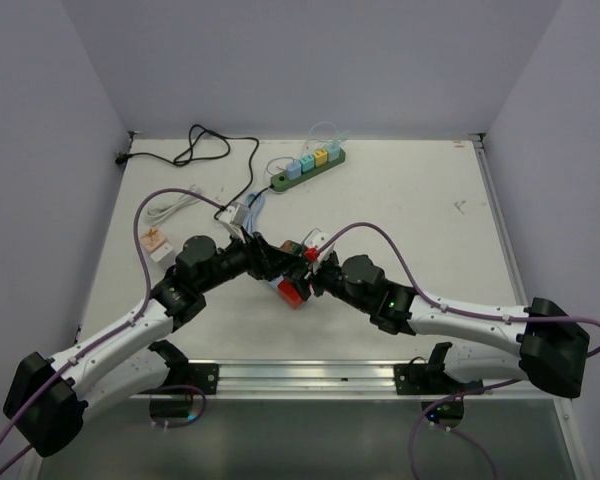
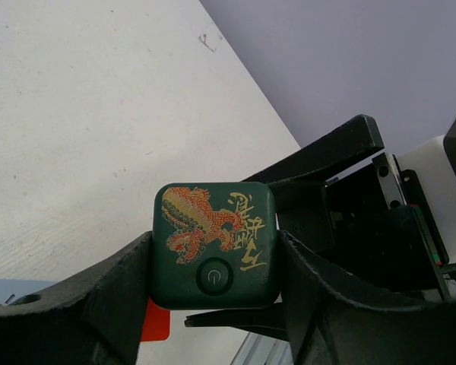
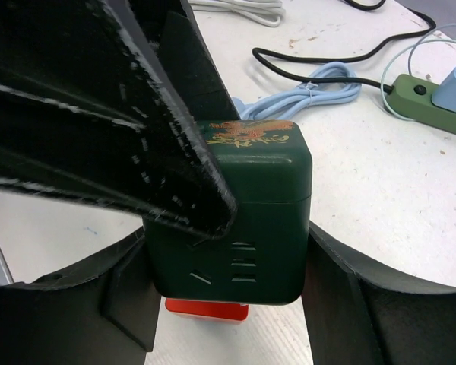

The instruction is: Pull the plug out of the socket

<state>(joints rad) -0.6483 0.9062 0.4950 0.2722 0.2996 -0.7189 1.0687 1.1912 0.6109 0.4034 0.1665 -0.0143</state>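
Next, my right gripper lets go of the dark green cube plug on the bare table [image 1: 399, 202] between the green power strip and the metal bar.
A dark green cube socket [image 2: 215, 243] with a gold and red dragon print and a round power button hangs above the table between both grippers. Slot outlets show on its side [image 3: 235, 236]. A red block lies on the table beneath it, also visible from above. My left gripper [image 2: 215, 258] is shut on the cube, fingers pressed on two opposite sides. My right gripper [image 3: 228, 258] has a finger on each of the other two sides. The left arm's finger [image 3: 137, 152] crosses the right wrist view.
A long green power strip [image 1: 305, 172] with several coloured plugs lies at the back. Its black cord [image 1: 195, 150] loops to the far left. A light blue cable [image 3: 311, 87], a white cable [image 1: 165, 208] and a small orange-white item [image 1: 157, 243] lie left of centre.
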